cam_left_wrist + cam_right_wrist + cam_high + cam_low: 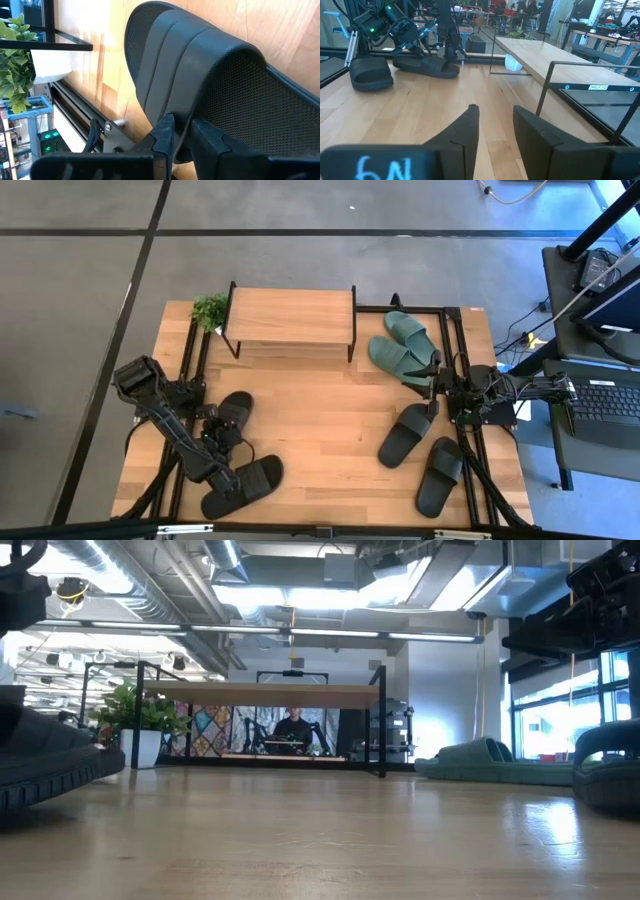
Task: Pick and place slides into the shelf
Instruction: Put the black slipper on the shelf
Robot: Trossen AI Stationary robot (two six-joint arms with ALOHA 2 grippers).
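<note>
The left gripper pinches just the near edge of the black slide's strap, so it should open, move in deeper and close around the strap's ribbed side (162, 99) before it lifts.
Two black slides lie at the table's left. One (233, 415) has my left gripper (214, 438) on it, with its ribbed strap (180, 75) filling the left wrist view. The other (243, 485) lies nearer the front edge. Two more black slides (408, 435) (440, 476) and two teal slides (400, 345) rest sole-down on the right. The shelf (290, 315) stands at the far middle. My right gripper (462, 406) is open and level at the right edge, touching nothing. My left gripper (185, 137) has its two fingers closed on the near edge of the black slide's strap (186, 117), which runs into the narrow gap between them. The fingers slant down from the table's left. The slide lies with its sole on the table.
A small potted plant (210, 310) stands at the shelf's left end. Black frame rails (190, 370) run along both table sides. Bare wood lies between the two slide groups in front of the shelf (555, 60). A desk with a keyboard (610, 400) stands to the right.
</note>
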